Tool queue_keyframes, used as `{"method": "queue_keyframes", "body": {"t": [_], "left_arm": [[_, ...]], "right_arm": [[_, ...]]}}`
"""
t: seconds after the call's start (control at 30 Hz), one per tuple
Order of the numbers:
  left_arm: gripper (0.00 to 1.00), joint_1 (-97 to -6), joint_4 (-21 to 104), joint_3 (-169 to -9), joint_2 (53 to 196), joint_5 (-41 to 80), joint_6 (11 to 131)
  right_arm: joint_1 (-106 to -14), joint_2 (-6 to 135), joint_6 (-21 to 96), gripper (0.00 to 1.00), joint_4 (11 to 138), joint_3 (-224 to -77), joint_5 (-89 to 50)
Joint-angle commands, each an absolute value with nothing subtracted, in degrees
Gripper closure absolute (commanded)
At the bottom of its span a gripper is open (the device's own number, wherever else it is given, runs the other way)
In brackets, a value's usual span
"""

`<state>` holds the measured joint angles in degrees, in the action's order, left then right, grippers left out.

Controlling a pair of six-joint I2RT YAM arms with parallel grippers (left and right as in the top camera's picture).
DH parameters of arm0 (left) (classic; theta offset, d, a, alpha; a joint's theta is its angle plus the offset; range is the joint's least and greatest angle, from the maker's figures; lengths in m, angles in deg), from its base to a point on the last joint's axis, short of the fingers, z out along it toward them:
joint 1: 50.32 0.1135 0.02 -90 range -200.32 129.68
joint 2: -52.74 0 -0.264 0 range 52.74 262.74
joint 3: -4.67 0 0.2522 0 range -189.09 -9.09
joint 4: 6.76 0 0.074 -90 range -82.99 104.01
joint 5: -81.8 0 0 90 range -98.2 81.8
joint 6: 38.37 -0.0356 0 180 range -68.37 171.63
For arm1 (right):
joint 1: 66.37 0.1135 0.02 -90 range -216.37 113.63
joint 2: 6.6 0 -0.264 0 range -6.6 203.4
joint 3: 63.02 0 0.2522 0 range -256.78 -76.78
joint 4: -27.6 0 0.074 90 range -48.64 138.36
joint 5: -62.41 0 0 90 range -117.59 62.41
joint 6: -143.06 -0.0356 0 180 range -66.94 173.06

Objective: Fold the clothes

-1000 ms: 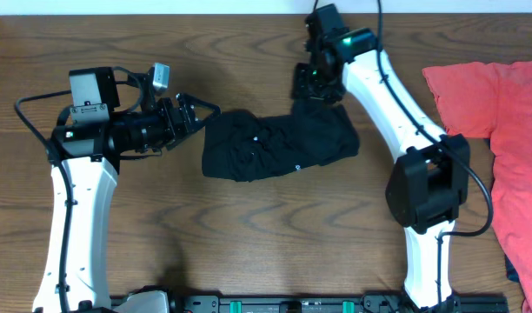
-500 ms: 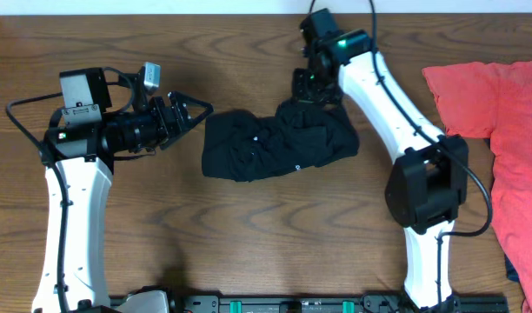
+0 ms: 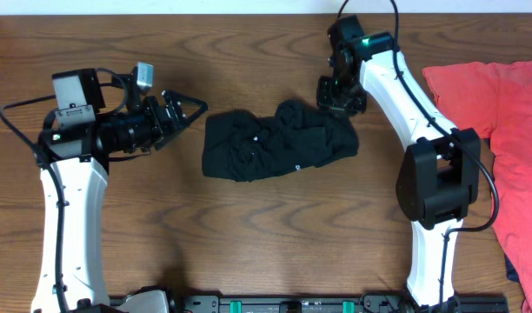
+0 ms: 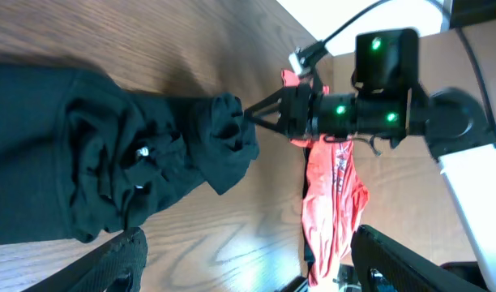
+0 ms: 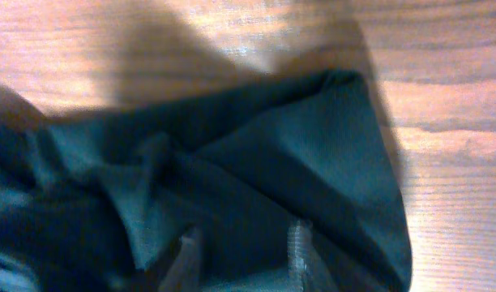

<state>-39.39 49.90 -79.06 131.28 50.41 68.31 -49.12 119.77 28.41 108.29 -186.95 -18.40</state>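
The black garment is lying bunched up in folds, so next my right gripper pinches its top layer (image 3: 340, 136) near the garment's end and pulls the cloth out before I fold it.
A crumpled black garment (image 3: 279, 143) lies on the wooden table at the centre. My left gripper (image 3: 189, 109) is open and empty, hovering just left of the garment's upper left edge. In the left wrist view its fingers (image 4: 248, 276) are spread wide with the garment (image 4: 110, 154) ahead. My right gripper (image 3: 340, 91) hangs over the garment's upper right corner. In the right wrist view its fingers (image 5: 241, 247) stand apart above the dark cloth (image 5: 256, 178), and nothing shows between them.
A red shirt (image 3: 501, 113) lies spread at the table's right edge, also seen in the left wrist view (image 4: 333, 186). Something dark blue (image 3: 511, 268) peeks from under its lower edge. Bare wood (image 3: 249, 235) lies in front of the garment.
My right gripper has moved right, from the garment's top middle to its upper right corner. The cloth it was over has settled lower. My left gripper drew back slightly left.
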Motion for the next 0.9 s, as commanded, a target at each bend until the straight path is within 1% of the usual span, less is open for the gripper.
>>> {"method": "queue_keyframes", "body": {"t": [0.0,0.03,0.07,0.1,0.13,0.17,0.27,0.3,0.33,0.37,0.43,0.5,0.53,0.67,0.77,0.83,0.87], "left_arm": [[0.17,-38.5,49.8,-79.1,130.2,51.8,68.2],[0.17,-38.4,49.8,-79.1,130.2,51.8,68.2],[0.17,-38.3,49.7,-79.1,130.2,51.8,68.2],[0.17,-38.3,49.7,-79.1,130.2,51.8,68.2],[0.17,-38.3,49.8,-79.1,130.2,51.8,68.2],[0.17,-38.3,49.8,-79.1,130.2,51.8,68.2],[0.17,-38.3,49.8,-79.1,130.2,51.8,68.2],[0.17,-38.3,49.8,-79.1,130.2,51.8,68.2],[0.17,-38.3,49.8,-79.1,130.2,51.8,68.2],[0.17,-38.3,49.8,-79.1,130.2,51.8,68.2],[0.17,-38.3,49.8,-79.1,130.2,51.8,68.2],[0.17,-38.3,49.8,-79.1,130.2,51.8,68.2],[0.17,-38.3,49.8,-79.1,130.2,51.8,68.2],[0.16,-38.3,49.8,-79.1,130.2,51.8,68.2],[0.16,-38.3,49.8,-79.1,130.2,51.8,68.2],[0.16,-38.3,49.8,-79.1,130.2,51.8,68.2],[0.16,-38.3,49.8,-79.1,130.2,51.8,68.2]], "right_arm": [[-48.3,119.9,30.0,0.54,108.0,-184.8,-18.1],[-48.0,119.9,30.0,0.52,107.7,-183.9,-17.9],[-47.5,119.9,30.0,0.55,107.1,-182.9,-17.9],[-47.0,119.9,30.0,0.6,106.4,-181.8,-17.6],[-46.3,119.9,30.0,0.7,105.5,-180.9,-16.9],[-45.9,119.9,30.0,0.76,104.9,-180.4,-16.3],[-43.1,119.9,30.1,0.78,103.3,-179.8,-15.1],[-42.3,119.8,30.3,0.73,103.0,-179.8,-15.2],[-41.2,119.8,30.5,0.65,102.5,-179.9,-15.1],[-40.1,119.7,30.5,0.61,102.1,-179.9,-15.2],[-38.1,119.7,30.4,0.57,101.9,-179.8,-15.8],[-36.9,119.7,30.4,0.45,102.2,-179.8,-17.3],[-36.5,119.7,30.4,0.42,102.3,-179.8,-17.6],[-37.0,119.7,29.7,0.42,103.2,-179.8,-18.1],[-38.8,119.7,28.0,0.41,104.6,-179.8,-20.9],[-40.4,119.7,27.3,0.38,105.8,-179.8,-22.2],[-41.4,119.7,27.3,0.33,106.4,-179.8,-22.4]]}}
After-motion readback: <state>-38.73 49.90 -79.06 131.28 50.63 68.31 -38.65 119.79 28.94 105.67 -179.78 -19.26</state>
